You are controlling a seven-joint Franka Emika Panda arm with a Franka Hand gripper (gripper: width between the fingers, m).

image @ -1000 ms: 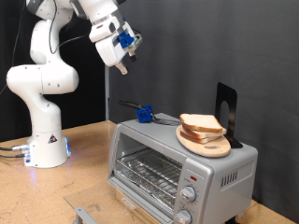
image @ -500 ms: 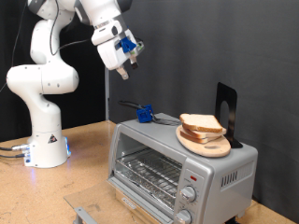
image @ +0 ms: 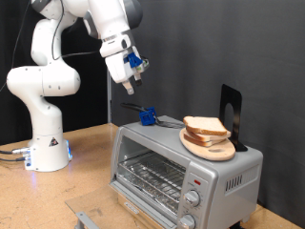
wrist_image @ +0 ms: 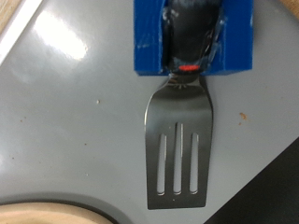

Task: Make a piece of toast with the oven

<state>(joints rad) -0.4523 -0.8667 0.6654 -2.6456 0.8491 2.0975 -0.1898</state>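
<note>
The robot's gripper needs to next move down to the blue block on the handle (image: 148, 116) (wrist_image: 192, 37) of the metal spatula and close there.
The silver oven (image: 217, 177) stands at the exterior view's lower right, its wire rack (image: 152, 176) showing and its door (image: 88, 218) seemingly folded down. On its top a round wooden board (image: 212, 147) carries a stack of bread slices; the piece of toast (image: 204, 125) is the top one. A metal spatula (image: 164, 121) with a blue block (image: 148, 116) on its handle lies on the oven top beside the board. My gripper (image: 129, 87) hangs in the air above the spatula's handle, pointing down, holding nothing. The wrist view shows the spatula (wrist_image: 177, 145) and blue block (wrist_image: 192, 37), no fingers.
The arm's white base (image: 43, 124) stands on the wooden table (image: 57, 196) at the exterior view's left. A black upright stand (image: 231, 113) rises behind the board. Two knobs (image: 191, 200) sit on the oven's front. The board's edge (wrist_image: 56, 213) shows in the wrist view.
My gripper has swung downwards and now points down over the spatula's handle. The bread, board and spatula have not moved.
</note>
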